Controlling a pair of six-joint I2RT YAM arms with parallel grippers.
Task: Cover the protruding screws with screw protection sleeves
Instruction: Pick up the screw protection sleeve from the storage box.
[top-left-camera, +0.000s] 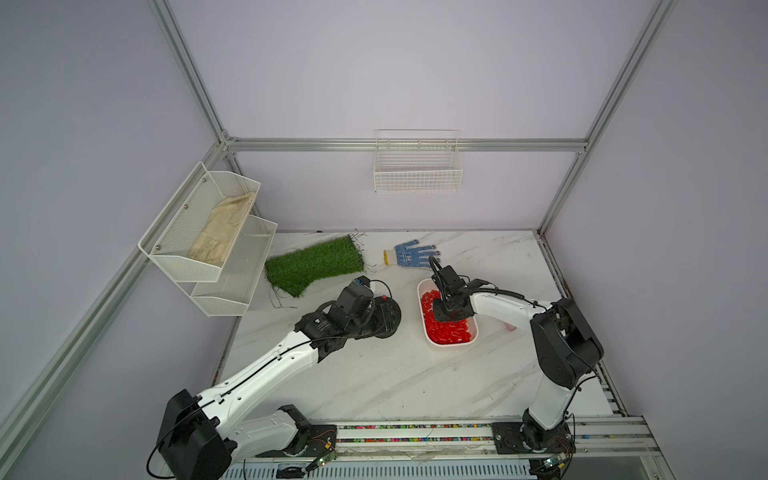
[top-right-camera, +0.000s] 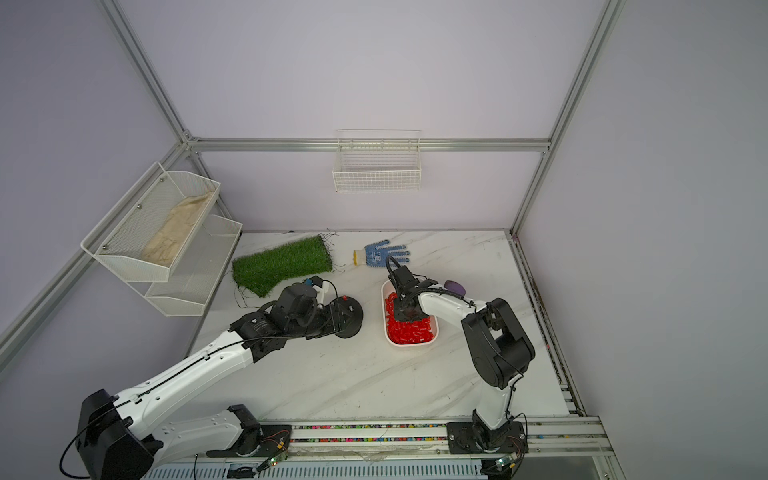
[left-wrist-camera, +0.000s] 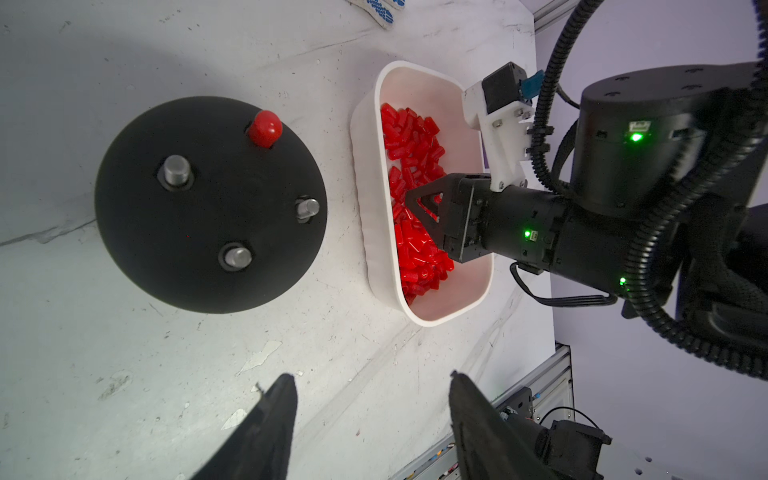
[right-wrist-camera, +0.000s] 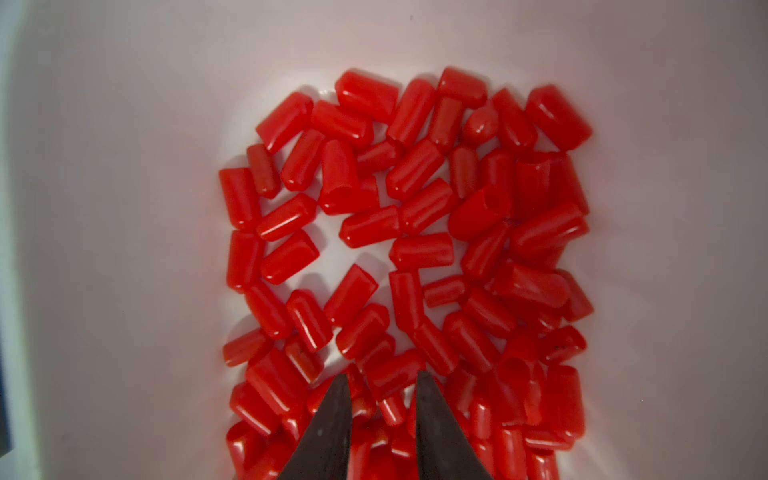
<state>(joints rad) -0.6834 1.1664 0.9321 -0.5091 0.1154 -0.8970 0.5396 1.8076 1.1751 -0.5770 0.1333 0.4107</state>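
Note:
Next, I should close my right gripper on a red sleeve (left-wrist-camera: 428, 212) in the tray and lift it out; it's too early for my left gripper to take it between base and tray.
A black dome base (left-wrist-camera: 166, 232) stands left of the white tray (left-wrist-camera: 365, 208). Three bare silvery protruding screws (left-wrist-camera: 176, 170) (left-wrist-camera: 307, 206) (left-wrist-camera: 235, 255) stick up from it. A fourth spot carries a red sleeve (left-wrist-camera: 264, 126), also seen in both top views (top-left-camera: 384, 297) (top-right-camera: 344, 297). The tray (top-left-camera: 419, 286) holds a pile of red screw protection sleeves (right-wrist-camera: 415, 249) (top-right-camera: 411, 330). My right gripper (right-wrist-camera: 382, 374) is down in the tray just above the pile, its jaws a little apart and open, with sleeves lying under and between the tips. My left gripper (left-wrist-camera: 371, 376) is open and empty over bare table beside the base.
A blue-dotted glove (top-left-camera: 409, 254) and a green turf mat (top-left-camera: 316, 266) lie at the back of the marble table. Mesh shelves (top-left-camera: 208, 232) hang on the left wall and a wire basket (top-left-camera: 417, 166) on the back wall. A purple object (top-right-camera: 454, 286) sits behind the right arm.

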